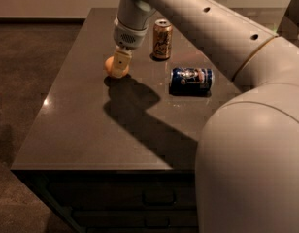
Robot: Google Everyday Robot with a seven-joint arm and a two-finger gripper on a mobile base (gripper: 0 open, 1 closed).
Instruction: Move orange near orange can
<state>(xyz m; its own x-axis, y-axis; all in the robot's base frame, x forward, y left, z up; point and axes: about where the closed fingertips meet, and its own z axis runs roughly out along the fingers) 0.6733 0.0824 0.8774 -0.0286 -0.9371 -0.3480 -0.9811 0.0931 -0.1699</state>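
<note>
Next, my gripper lets go of the orange between the orange can and the dark blue can (pixel 169 51), where it will sit close against the orange can.
The orange (pixel 109 65) is a small round fruit on the dark table top (pixel 91 125), left of the middle. My gripper (pixel 119 65) comes down on it from above. One pale finger (pixel 121 62) covers the orange's right side, and the gripper is shut on it. The orange sits at the table surface. The orange can (pixel 162 39) stands upright to the right of the gripper and a little farther back, about a can's width away from it.
A dark blue can (pixel 191 80) lies on its side right of the middle, in front of the orange can. My arm (pixel 212 28) crosses above the table's right part. The table's left edge (pixel 40 106) drops to the floor.
</note>
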